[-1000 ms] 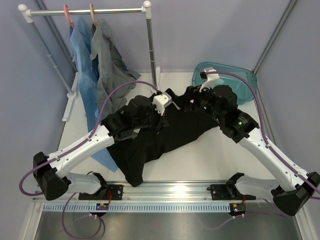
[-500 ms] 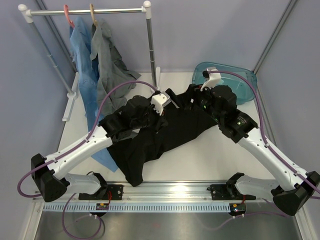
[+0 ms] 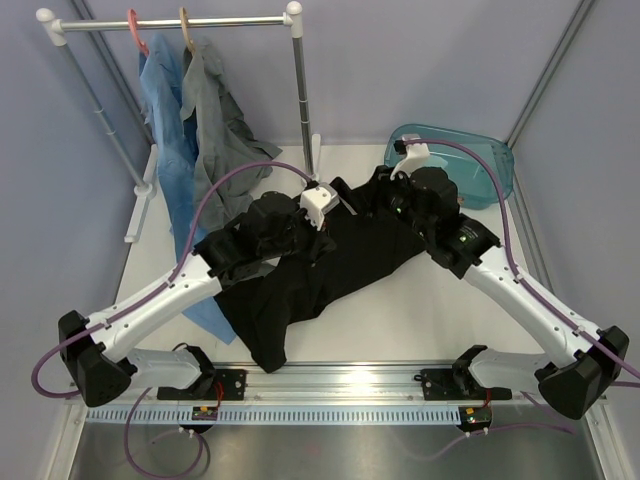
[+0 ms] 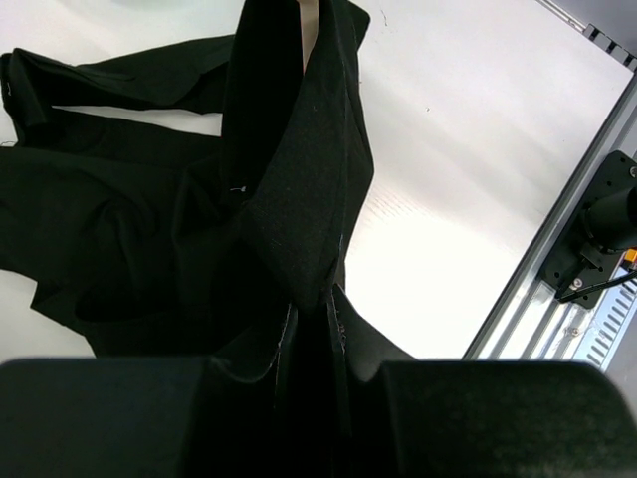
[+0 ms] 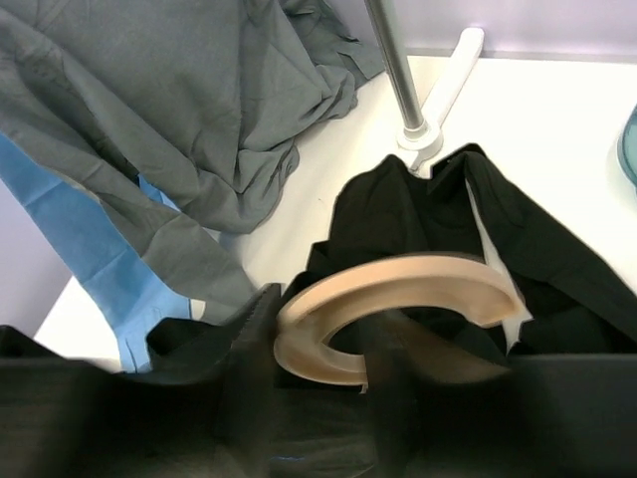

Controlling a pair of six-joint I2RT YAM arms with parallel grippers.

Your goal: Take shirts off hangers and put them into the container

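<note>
Next, my left gripper opens and takes the hanger itself [image 4: 310,28], as it holds a fold of the black shirt with the tan hanger still inside.
The black shirt [image 3: 330,270] lies spread over the middle of the table. My left gripper [image 3: 285,235] is shut on a fold of the black shirt [image 4: 299,199], which rises from between its jaws [image 4: 314,339]. My right gripper [image 3: 388,205] is at the shirt's far end, by the collar. In the right wrist view its fingers [image 5: 318,344] stand on either side of the hook of a tan wooden hanger [image 5: 398,284], closing on it; one finger is blurred. Beyond it lies the black shirt [image 5: 418,209]. The teal container [image 3: 480,160] stands at the back right.
A grey shirt [image 3: 215,130] and a light blue shirt [image 3: 165,110] hang on a tan hanger [image 3: 185,25] and a pink hanger [image 3: 133,25] on the white-and-metal rail [image 3: 230,21] at the back left. The rail's post [image 5: 393,70] and foot [image 5: 443,90] stand just beyond my right gripper.
My right gripper has moved a little left and away over the shirt's collar, and its fingers have come closer together around the hanger's hook. The left gripper has kept its hold on the shirt.
</note>
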